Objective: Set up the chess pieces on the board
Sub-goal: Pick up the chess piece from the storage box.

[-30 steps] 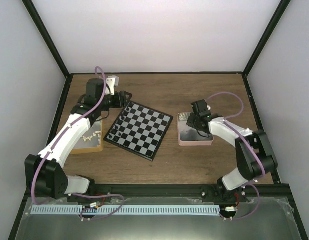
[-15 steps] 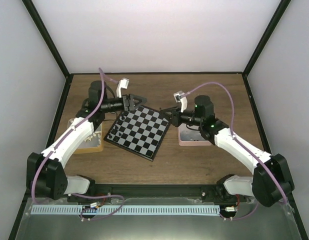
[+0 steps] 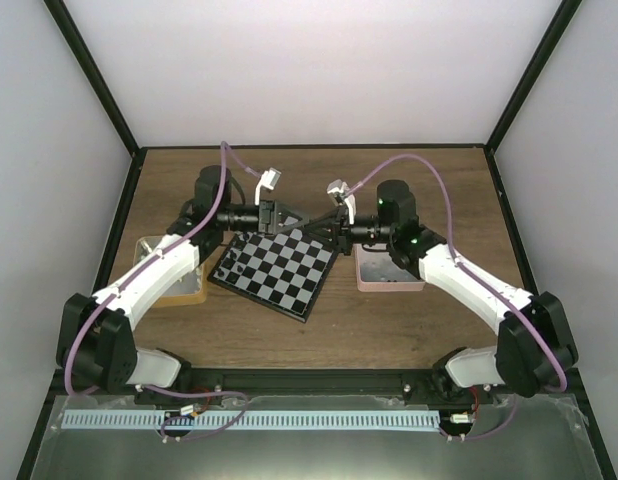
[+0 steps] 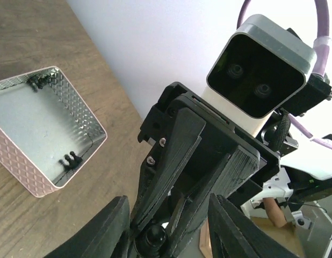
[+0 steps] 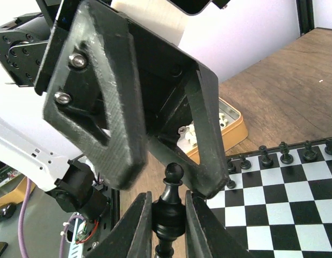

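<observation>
The black piece's head points out, its base in my right gripper, so my left gripper should hold it while my right gripper takes its head point(image 5: 174, 172).
My two grippers meet nose to nose above the far corner of the board point(image 3: 279, 270). The right gripper point(image 5: 167, 198) is shut on a black chess piece point(image 5: 171, 212), whose round head sticks out past the fingertips. The left gripper point(image 4: 168, 200) stands open, and its fingers point(image 5: 104, 113) straddle that head point(image 4: 155, 236) without visibly touching it. In the top view the left gripper point(image 3: 292, 222) and right gripper point(image 3: 317, 227) nearly touch. Several black pieces point(image 5: 284, 156) stand in a row along one board edge.
A pink tray point(image 4: 74, 105) with a few black pieces point(image 4: 70, 160) lies right of the board point(image 3: 391, 276). A tan tray point(image 5: 237, 129) holding white pieces point(image 5: 195, 134) lies to its left point(image 3: 179, 290). Black frame posts and white walls enclose the wooden table.
Both arms swung in over the board's far corner, the right one coming from the pink tray with the black piece. The left jaws have narrowed around the piece's head.
</observation>
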{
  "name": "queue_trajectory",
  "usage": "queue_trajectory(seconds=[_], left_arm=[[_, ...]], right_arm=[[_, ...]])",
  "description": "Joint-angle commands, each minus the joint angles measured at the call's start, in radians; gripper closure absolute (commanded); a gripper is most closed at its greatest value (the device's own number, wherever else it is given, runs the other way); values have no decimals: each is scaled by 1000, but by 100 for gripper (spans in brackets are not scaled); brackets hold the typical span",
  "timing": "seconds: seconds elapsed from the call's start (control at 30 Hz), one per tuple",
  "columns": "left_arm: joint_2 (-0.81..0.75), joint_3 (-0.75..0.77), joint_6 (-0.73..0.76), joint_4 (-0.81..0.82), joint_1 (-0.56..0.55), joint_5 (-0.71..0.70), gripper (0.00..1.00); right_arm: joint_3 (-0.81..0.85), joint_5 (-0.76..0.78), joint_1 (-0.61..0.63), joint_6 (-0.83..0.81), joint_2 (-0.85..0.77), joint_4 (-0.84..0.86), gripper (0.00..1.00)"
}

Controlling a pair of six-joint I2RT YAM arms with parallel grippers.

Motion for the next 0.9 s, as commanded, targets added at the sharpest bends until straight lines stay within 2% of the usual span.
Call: queue_trajectory(seconds=[0.0, 0.1, 0.2, 0.33, 0.4, 0.57, 0.63, 0.87], left_arm=[[10, 19, 72, -43, -12, 8, 62], [17, 27, 109, -89, -14, 5, 73], [16, 33, 141, -124, -13, -5, 79], [9, 32, 164, -140, -14, -31, 96], [5, 33, 164, -135, -13, -40, 96], [-6, 33, 151, -119, -12, -76, 96], [-16, 33, 125, -89, -11, -89, 96], [-71, -76, -193, 260, -14, -207, 96]], right_arm=[[56, -36, 16, -31, 24, -31, 88], [57, -26, 19, -31, 28, -29, 88], [57, -13, 20, -26, 28, -27, 88], [55, 8, 19, -11, 28, -21, 87], [53, 15, 19, 6, 26, -14, 80], [28, 54, 20, 85, -6, 25, 47], [-6, 93, 20, 168, -31, 75, 38], [-152, 191, 22, 550, -80, 364, 34]])
